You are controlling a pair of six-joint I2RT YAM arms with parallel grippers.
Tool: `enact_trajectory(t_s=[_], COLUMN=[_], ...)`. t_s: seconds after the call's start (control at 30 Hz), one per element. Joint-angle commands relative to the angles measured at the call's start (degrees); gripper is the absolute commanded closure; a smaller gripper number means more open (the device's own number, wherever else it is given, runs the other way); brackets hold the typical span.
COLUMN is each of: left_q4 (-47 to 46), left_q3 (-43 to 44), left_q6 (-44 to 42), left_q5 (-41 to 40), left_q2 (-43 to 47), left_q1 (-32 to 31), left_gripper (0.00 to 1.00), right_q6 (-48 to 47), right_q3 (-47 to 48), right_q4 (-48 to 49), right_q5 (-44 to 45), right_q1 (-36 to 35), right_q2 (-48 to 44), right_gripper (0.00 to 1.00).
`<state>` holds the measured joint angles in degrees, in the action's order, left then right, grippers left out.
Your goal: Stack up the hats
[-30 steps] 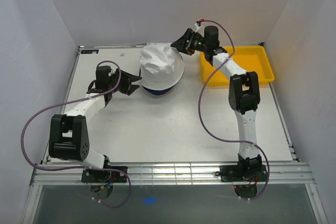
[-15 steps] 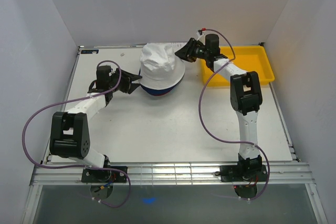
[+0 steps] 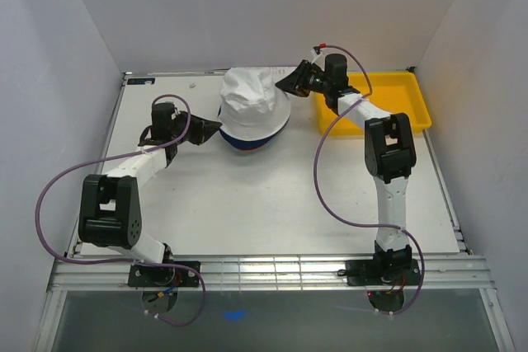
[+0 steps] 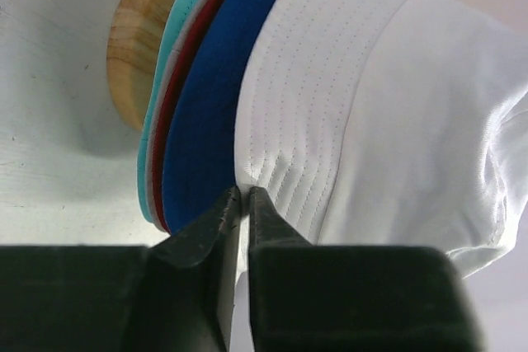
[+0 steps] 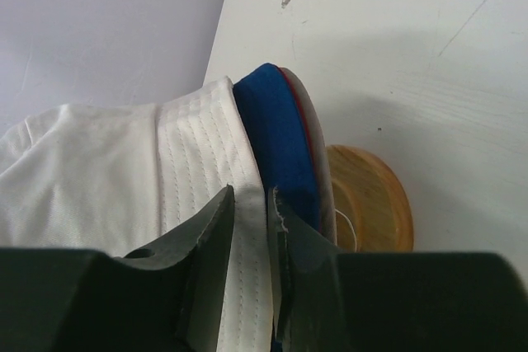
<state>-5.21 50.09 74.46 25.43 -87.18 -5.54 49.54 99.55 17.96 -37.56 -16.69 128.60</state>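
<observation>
Next, my right gripper opens and takes the white hat's edge nearer the front [image 3: 289, 110], because the white hat sits too far back over the blue hat.
A white hat [image 3: 252, 100] tops a stack of hats on a wooden stand [image 4: 139, 39] at the back middle of the table. Under its brim show a navy blue hat [image 4: 210, 105], a dark red brim [image 4: 183, 68] and a teal brim [image 4: 169, 47]. My left gripper [image 3: 213, 129] is at the stack's left side, its jaws pinched on the white brim's edge [image 4: 245, 195]. At the stack's right rear, my right gripper [image 3: 285, 84] has the white brim [image 5: 252, 199] between its nearly shut jaws, with the blue hat [image 5: 285, 138] and the wooden stand [image 5: 371, 195] just beyond.
A yellow tray [image 3: 417, 100] lies at the back right, under the right forearm. White walls close in the table [image 3: 264, 195] on three sides. Purple cables loop off both arms.
The left gripper has closed onto the white hat's brim; the right one has nearly closed around it. The right gripper moved in toward the stack's right rear; the left one edged in to the brim.
</observation>
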Motion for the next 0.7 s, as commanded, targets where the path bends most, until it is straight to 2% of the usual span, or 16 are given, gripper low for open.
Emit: enact_trajectory(t_s=[0.0, 0.03, 0.13, 0.37, 0.57, 0.6, 0.67], left_q4=[-2.0, -2.0, -1.9, 1.1, 3.2, 3.5, 4.2], left_q3=[0.0, 0.0, 0.0, 1.4, 5.4, 6.1, 7.3], left_q6=[-0.3, -0.4, -1.1, -4.2, -7.2, -7.6, -8.2], left_q5=[-0.2, -0.1, 0.1, -1.4, -1.5, -1.6, -1.6], left_q2=[-0.4, -0.5, -1.3, -3.2, -5.7, -6.1, -7.0], left_q1=[-0.3, -0.3, -0.3, -0.3, -0.3, -0.3, -0.2], left_gripper=[0.84, 0.91, 1.0, 1.0, 1.0, 1.0, 1.0], right_q6=[0.8, 0.9, 1.5, 1.7, 2.8, 2.9, 3.8], right_q3=[-1.3, -1.6, -3.1, -5.8, -8.0, -8.0, -8.4], right_q4=[3.8, 4.0, 5.2, 6.2, 7.2, 7.3, 7.7], right_q5=[-1.5, -1.5, -1.6, -2.2, -2.5, -2.8, -3.5], right_q1=[-0.2, 0.0, 0.3, 1.0, 2.0, 2.2, 2.5], right_q2=[-4.5, -4.8, -5.5, -6.8, -8.7, -8.8, -8.9], right_gripper=[0.73, 0.74, 0.76, 0.8, 0.6, 0.53, 0.51])
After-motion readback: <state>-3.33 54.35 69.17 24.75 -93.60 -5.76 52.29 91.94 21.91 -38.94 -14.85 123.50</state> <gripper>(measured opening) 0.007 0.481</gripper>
